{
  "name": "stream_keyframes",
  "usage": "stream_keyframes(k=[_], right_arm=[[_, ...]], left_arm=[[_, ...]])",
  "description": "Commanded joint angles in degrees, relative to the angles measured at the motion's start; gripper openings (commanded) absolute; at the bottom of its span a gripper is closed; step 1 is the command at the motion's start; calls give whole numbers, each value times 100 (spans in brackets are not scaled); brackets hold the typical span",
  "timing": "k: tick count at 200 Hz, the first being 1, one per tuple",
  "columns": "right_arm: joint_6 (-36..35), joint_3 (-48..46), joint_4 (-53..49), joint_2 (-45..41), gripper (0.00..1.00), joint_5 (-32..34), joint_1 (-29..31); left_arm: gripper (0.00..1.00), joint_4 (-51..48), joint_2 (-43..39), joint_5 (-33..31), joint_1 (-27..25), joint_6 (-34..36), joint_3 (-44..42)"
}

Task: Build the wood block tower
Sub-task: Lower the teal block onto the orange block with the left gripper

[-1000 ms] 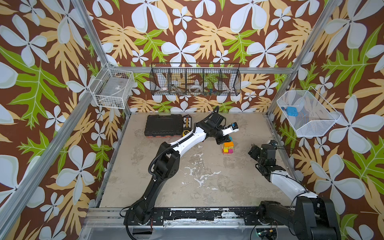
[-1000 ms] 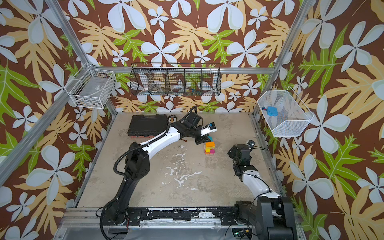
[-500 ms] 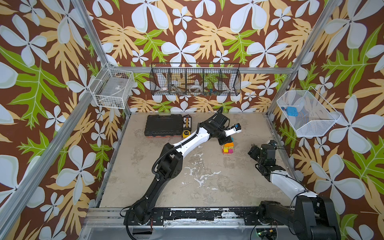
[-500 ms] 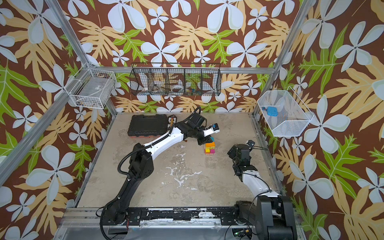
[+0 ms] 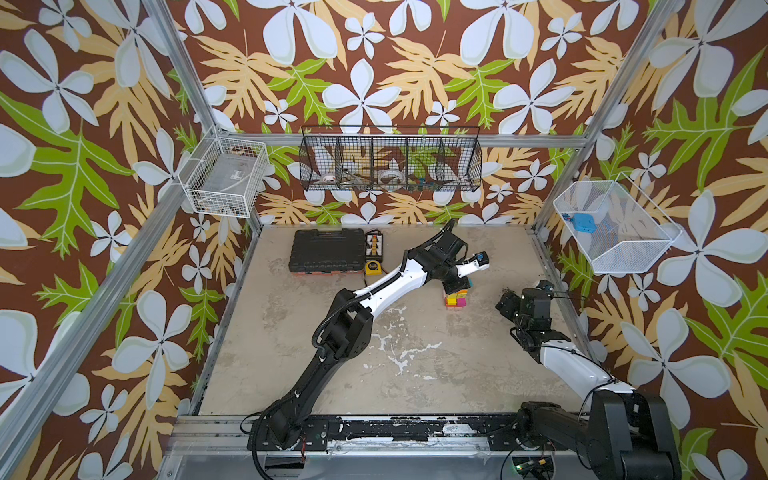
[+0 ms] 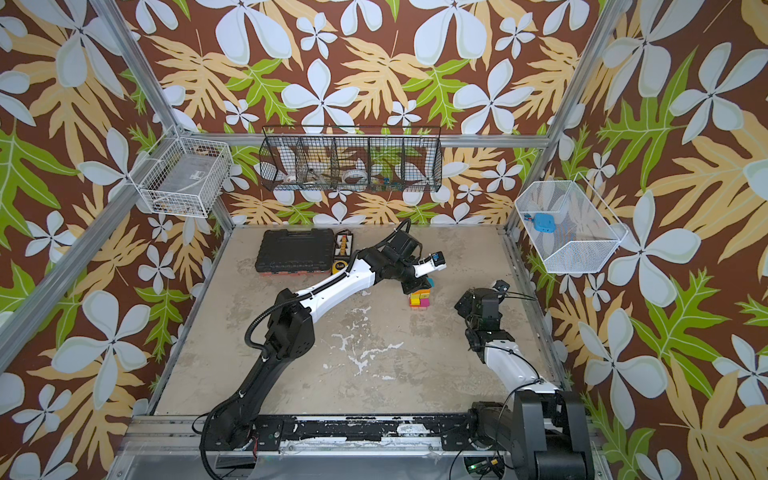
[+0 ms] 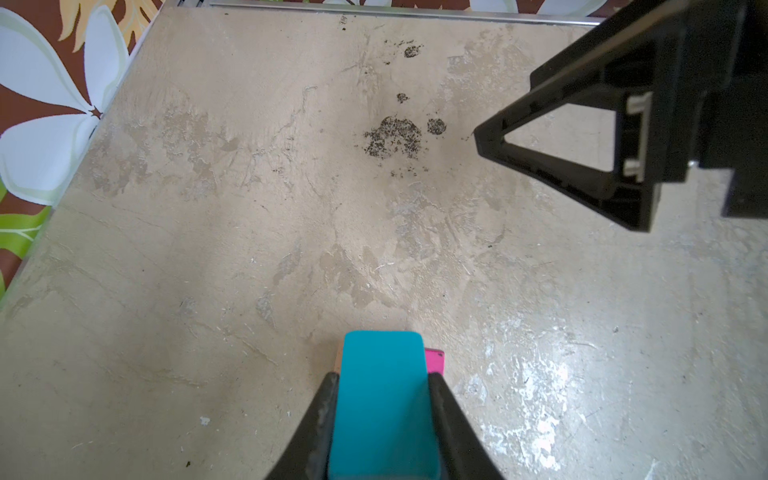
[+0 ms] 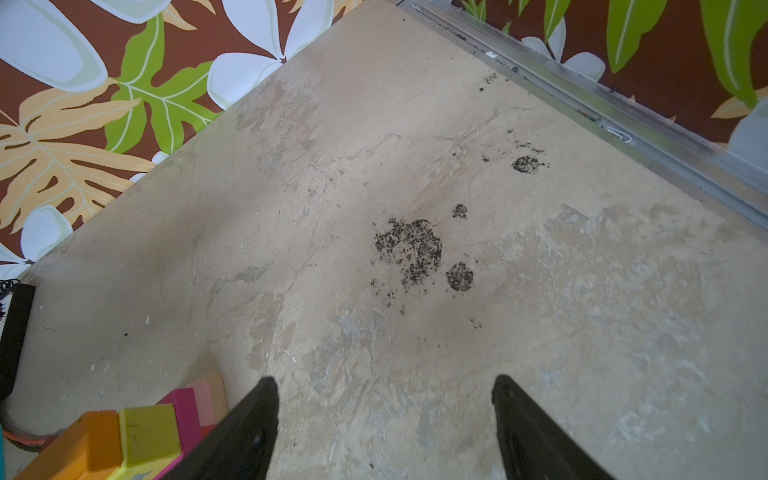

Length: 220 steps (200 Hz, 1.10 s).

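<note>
Next, my left gripper lets go of the teal block on top of the orange block in the tower (image 5: 457, 293) (image 7: 383, 400).
The tower (image 5: 455, 300) (image 6: 419, 301) is a small stack of wood blocks right of the table's middle, showing yellow, orange, magenta and pink in both top views. My left gripper (image 5: 457, 285) (image 7: 380, 378) hangs just above it, shut on the teal wedge (image 7: 382, 403) (image 5: 468, 283). Past the wedge in the left wrist view peeks a magenta block (image 7: 434, 360) of the stack. My right gripper (image 5: 505, 305) (image 8: 384, 386) stands open and empty to the right of the tower (image 8: 147, 432), low over bare table.
A black tool case (image 5: 328, 251) and a yellow tape measure (image 5: 373, 268) lie at the back left. A black wire basket (image 5: 390, 160) and two white baskets (image 5: 224, 176) (image 5: 611, 232) hang on the walls. Dark stains (image 8: 409, 249) mark the table to the right of the tower.
My left gripper has carried the teal wedge to the right and forward, ending over the tower. The right arm has stayed still.
</note>
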Motion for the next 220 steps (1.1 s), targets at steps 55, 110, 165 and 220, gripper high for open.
stream_keyframes(k=[55, 110, 165, 220], right_arm=[[-17, 49, 63, 18, 80, 2, 7], [-16, 62, 55, 37, 80, 2, 9], [-17, 75, 51, 45, 80, -7, 9], [-21, 79, 54, 63, 80, -20, 9]], left_arm=[[8, -245, 53, -176, -17, 14, 14], [10, -303, 87, -210, -17, 40, -6], [12, -298, 113, -244, -22, 35, 1], [17, -276, 115, -290, -26, 34, 12]])
